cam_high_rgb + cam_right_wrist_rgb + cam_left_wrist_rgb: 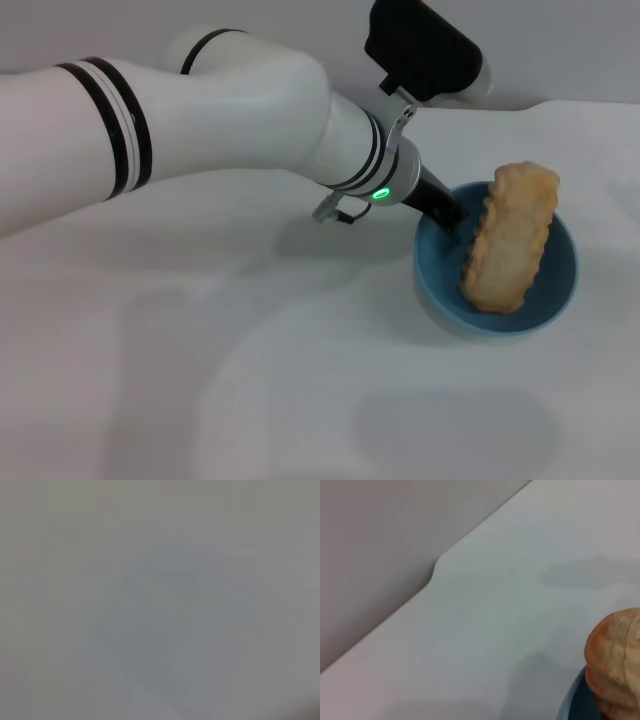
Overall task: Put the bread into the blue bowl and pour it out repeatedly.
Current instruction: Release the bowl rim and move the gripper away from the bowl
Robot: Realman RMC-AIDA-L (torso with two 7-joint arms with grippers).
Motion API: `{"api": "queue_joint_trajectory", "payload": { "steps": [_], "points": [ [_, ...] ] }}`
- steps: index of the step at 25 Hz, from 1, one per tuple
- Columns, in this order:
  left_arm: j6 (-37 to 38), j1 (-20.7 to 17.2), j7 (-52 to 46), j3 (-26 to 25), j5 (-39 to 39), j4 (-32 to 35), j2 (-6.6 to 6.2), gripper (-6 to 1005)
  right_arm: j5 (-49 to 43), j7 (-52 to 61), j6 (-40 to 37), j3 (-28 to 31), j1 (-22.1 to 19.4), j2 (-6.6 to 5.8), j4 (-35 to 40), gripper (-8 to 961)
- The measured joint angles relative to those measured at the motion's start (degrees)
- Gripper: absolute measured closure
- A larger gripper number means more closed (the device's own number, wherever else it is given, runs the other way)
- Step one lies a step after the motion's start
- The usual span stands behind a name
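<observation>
The robot's left gripper should set the blue bowl down on the white table (467, 286) in front of the table's notched back edge.
The blue bowl (436, 285) is held just above the white table at the right in the head view. The bread (510, 240) lies slanted inside it, plain tan side up, with its far end sticking over the back rim. My left gripper (447, 214) reaches from the left and sits on the bowl's far-left rim, its dark fingers closed over the rim. The left wrist view shows one end of the bread (615, 660) and a sliver of the bowl's rim (570, 705). My right gripper is out of view; its wrist view shows only a blank grey surface.
The white table (250, 380) spreads in front and to the left of the bowl. Its back edge with a notch (434, 572) meets a grey wall. My left arm (200, 110) spans the upper left of the head view.
</observation>
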State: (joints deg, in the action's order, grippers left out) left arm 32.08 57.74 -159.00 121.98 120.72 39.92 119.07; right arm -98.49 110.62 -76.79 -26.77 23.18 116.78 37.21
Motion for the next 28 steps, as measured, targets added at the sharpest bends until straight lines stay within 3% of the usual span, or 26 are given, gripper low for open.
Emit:
{"api": "queue_joint_trajectory", "payload": {
  "steps": [5,19,28],
  "points": [
    [-0.8,-0.2,-0.2,1.6,-3.9,-2.3,0.02,1000,0.0,-0.1,0.6,0.0,0.3,0.07,-0.1,401],
    [-3.4,-1.7,0.1,5.0,-4.2,-3.4,0.02,1000,0.0,-0.1,2.6,0.0,0.6,0.64,-1.1,400],
    [-3.6,-2.2,0.0,4.4,-4.3,-2.9,-0.11,900,-0.1,-0.6,3.8,0.0,0.9,0.77,-2.0,401]
  ]
}}
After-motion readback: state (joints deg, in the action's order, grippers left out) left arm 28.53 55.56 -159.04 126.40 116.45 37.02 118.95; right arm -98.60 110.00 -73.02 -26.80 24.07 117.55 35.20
